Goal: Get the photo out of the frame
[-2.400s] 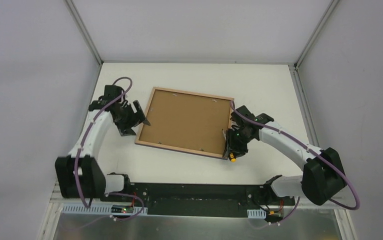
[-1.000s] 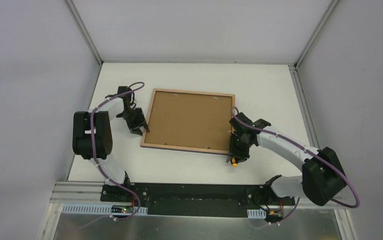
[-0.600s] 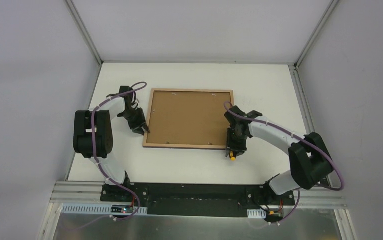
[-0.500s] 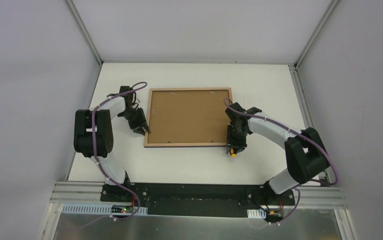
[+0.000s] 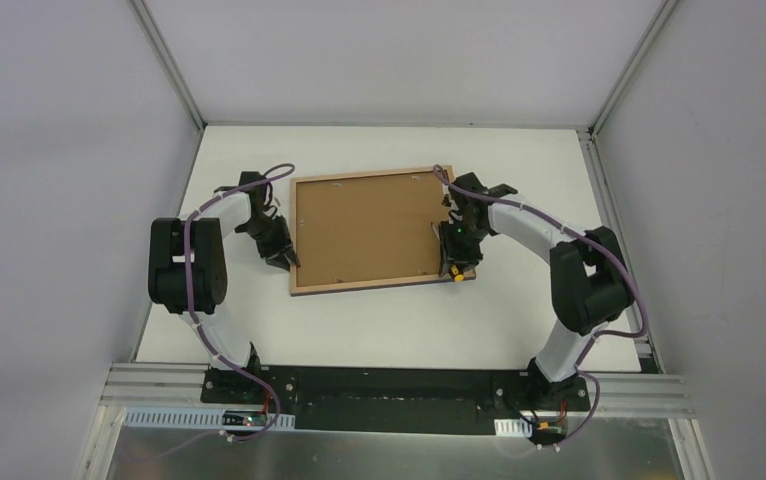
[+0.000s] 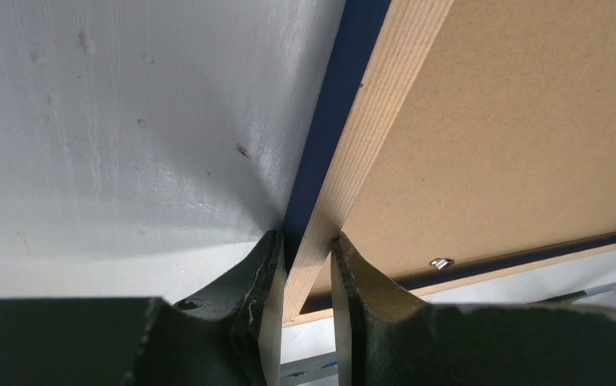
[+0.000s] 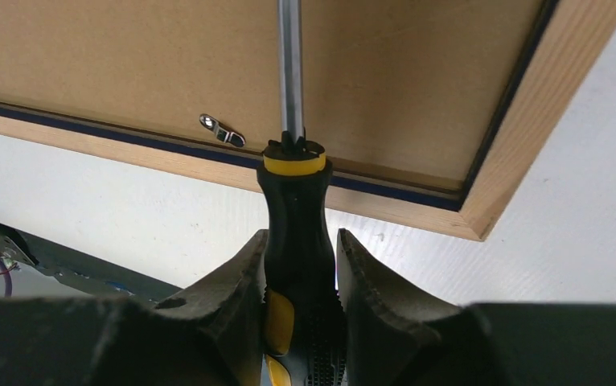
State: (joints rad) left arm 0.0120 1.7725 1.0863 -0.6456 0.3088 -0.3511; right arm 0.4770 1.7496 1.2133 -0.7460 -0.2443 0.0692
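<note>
The frame's wood rim slants through my left fingers near the frame's corner; I should open and regrip it square, farther from the corner [image 6: 361, 154].
The frame [image 5: 359, 285] lies back-up on the white table, its light wood rim around a brown backing board [image 5: 364, 228]. The photo is hidden under that board. My left gripper [image 5: 292, 262] sits at the frame's left rim near the near corner. In the left wrist view, this gripper [image 6: 305, 265] is shut on the wood rim [image 6: 369, 121], whose dark blue front shows beside it. My right gripper [image 5: 456, 245] hangs over the frame's right side. In the right wrist view, that gripper [image 7: 301, 273] is shut on a black and yellow screwdriver [image 7: 297, 217], its shaft reaching over the board.
Small metal tabs [image 7: 223, 131] hold the board along the rim, another [image 6: 441, 263] near the left gripper. White walls close in the table at left, right and back. The black base rail [image 5: 389, 385] runs along the near edge.
The frame has turned, its right side swinging away from the arms. The right gripper and screwdriver moved farther back, over the board's right side. The left jaws narrowed onto the rim.
</note>
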